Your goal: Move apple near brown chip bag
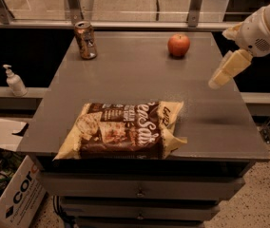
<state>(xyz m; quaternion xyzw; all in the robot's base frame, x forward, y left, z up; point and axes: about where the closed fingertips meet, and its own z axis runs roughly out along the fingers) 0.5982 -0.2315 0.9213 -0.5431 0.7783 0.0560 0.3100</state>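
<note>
I should next grip the apple's side (185, 45) that faces the white arm.
The apple (178, 45) is small, round and red-orange and sits at the far right of the grey table (125, 75). The brown chip bag (125, 129) lies flat at the table's front edge, dark brown with cream edges and white lettering. My gripper (216, 82) hangs from the white arm at the right, above the table's right side. It is to the right of the apple and nearer the camera, apart from it. It holds nothing that I can see.
A brownish drink can (85, 40) stands at the far left of the table. A white pump bottle (14, 80) stands on a ledge to the left. A cardboard box (11, 194) sits on the floor at the lower left. Drawers (139, 194) are under the table.
</note>
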